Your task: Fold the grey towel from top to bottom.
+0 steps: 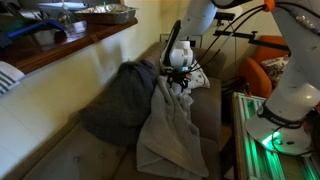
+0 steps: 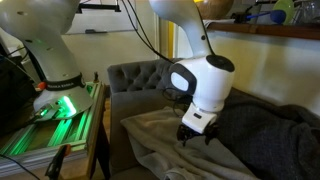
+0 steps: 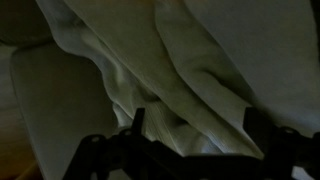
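Observation:
My gripper needs to next move to the grey towel's far end (image 1: 169, 82), next to the white patterned cushion, and close on the fold of the towel there.
The grey towel (image 1: 170, 128) lies rumpled and lengthwise on the sofa seat, pale light grey; it also shows in the other exterior view (image 2: 158, 142). My gripper (image 1: 178, 82) hangs just over the towel's far end, near the sofa back, as both exterior views show (image 2: 192, 136). In the wrist view the two dark fingers stand wide apart, the gripper (image 3: 193, 120) is open, and folds of the towel (image 3: 190, 65) lie between and below them. Nothing is held.
A darker charcoal cloth heap (image 1: 118, 100) lies beside the towel and partly under its edge (image 2: 262, 125). The tufted sofa arm (image 2: 135, 75) stands behind. A green-lit cart (image 1: 262, 140) (image 2: 50, 120) stands by the sofa. A wooden shelf (image 1: 70, 45) runs along the wall.

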